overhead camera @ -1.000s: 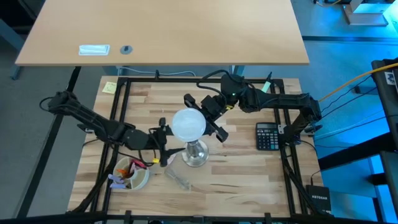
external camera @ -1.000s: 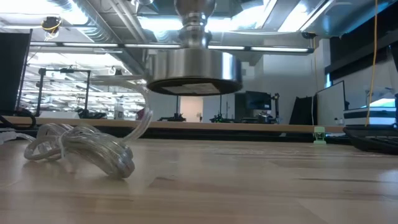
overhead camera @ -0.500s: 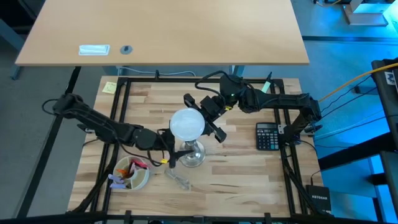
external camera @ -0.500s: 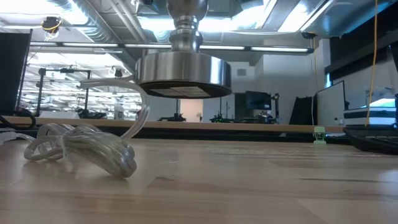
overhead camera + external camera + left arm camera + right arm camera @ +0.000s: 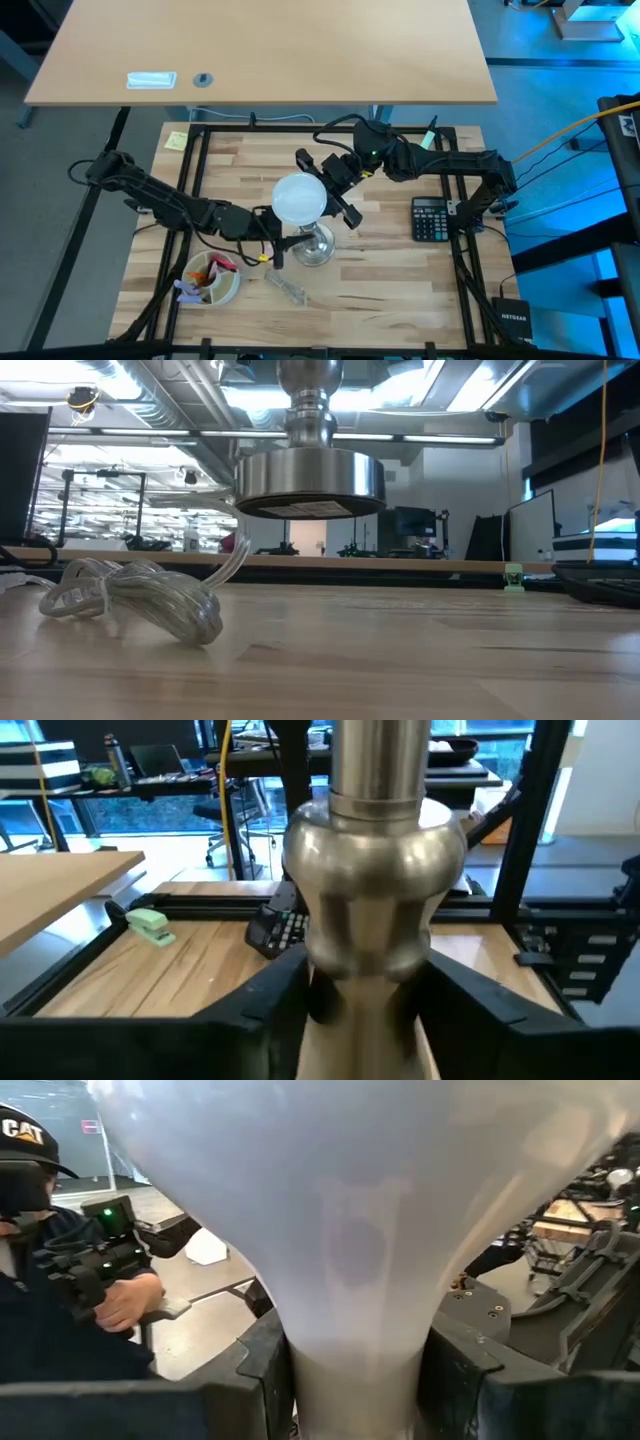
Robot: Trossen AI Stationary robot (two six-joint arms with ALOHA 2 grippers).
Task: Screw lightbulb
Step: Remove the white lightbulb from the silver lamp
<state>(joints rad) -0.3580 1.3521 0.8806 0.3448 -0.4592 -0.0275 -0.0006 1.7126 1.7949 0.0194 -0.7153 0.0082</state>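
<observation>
My right gripper is bent round to the far side of the bulb, so it should open, swing round toward the near side of the bulb and grasp the bulb's neck [image 5: 357, 1365] there.
The white lightbulb [image 5: 300, 198] stands dome up over the shiny silver stand [image 5: 316, 246]. The stand's round foot [image 5: 310, 480] hangs clear of the table. My right gripper [image 5: 338, 195] reaches in from the far right and is shut on the bulb [image 5: 350, 1200]. My left gripper [image 5: 276, 243] comes from the left, lower down, shut on the stand's stem [image 5: 370, 900]. The bulb hides where it meets the stand. My left gripper pinches the stem's narrow waist [image 5: 362, 995], under its bulge, between its two fingers. The fingers lie level, coming from the table's left. The stand is upright, its foot off the table. My right gripper pinches the bulb's narrow neck [image 5: 355, 1370] between its two fingers, level, from the table's far right. The dome is above the fingers, and the bulb is lifted clear.
A coil of clear cord [image 5: 130, 595] lies on the table near the stand's foot. A bowl of small items [image 5: 212, 278] sits at the near left, a calculator [image 5: 432, 218] at the right. A person [image 5: 40, 1280] sits beyond the table.
My left gripper has moved toward the table's right, up to the stand, and has shut on its stem. The hanging stand swung a little to one side and back. The bulb and my right gripper have kept still.
</observation>
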